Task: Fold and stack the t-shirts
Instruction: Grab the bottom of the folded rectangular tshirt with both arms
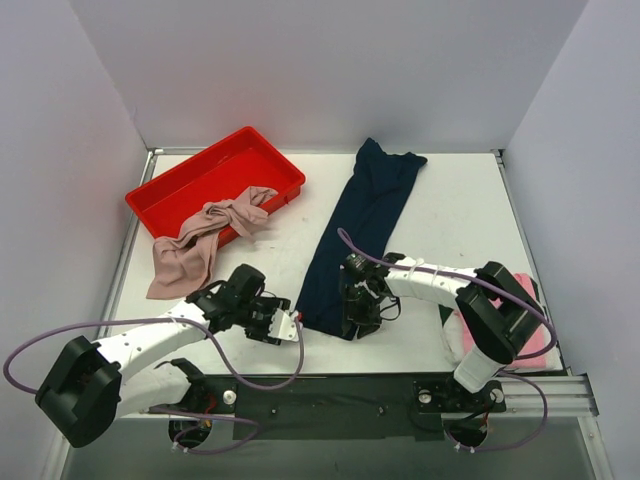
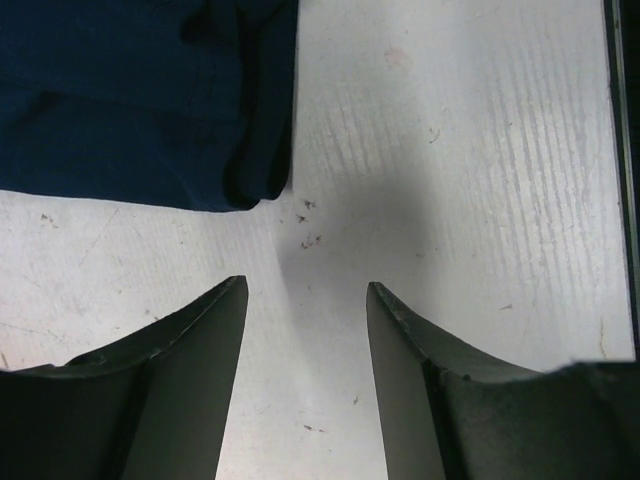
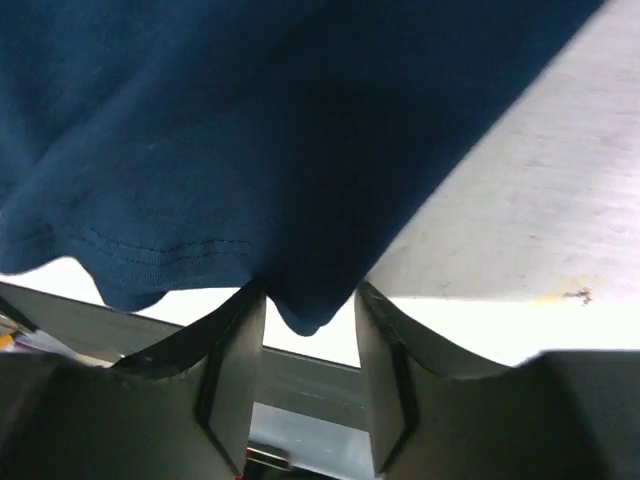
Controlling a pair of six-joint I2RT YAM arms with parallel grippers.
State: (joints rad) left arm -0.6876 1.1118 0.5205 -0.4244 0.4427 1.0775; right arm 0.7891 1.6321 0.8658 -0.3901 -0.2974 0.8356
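Next, my right gripper grabs the near corner [image 3: 307,304] of the navy t-shirt and pulls it straight before folding, because the shirt's near end is crooked from its far end.
The dark navy t-shirt [image 1: 365,225] lies as a long narrow strip from the table's back to its front. My right gripper [image 1: 355,320] is at its near end. In the right wrist view the navy hem corner [image 3: 250,130] hangs between the fingers of that gripper [image 3: 310,290], whose jaws still stand apart. My left gripper [image 1: 290,325] is open over bare table beside the shirt's near left corner [image 2: 130,100], with nothing between its fingers [image 2: 305,285]. The beige-pink t-shirt [image 1: 195,245] lies crumpled, half out of the tray. The bright pink t-shirt [image 1: 535,340] lies behind my right arm.
A red plastic tray [image 1: 175,190] stands at the back left, with the beige-pink shirt draped over its front rim. White walls close the table in on three sides. A metal rail [image 1: 560,385] runs along the near edge.
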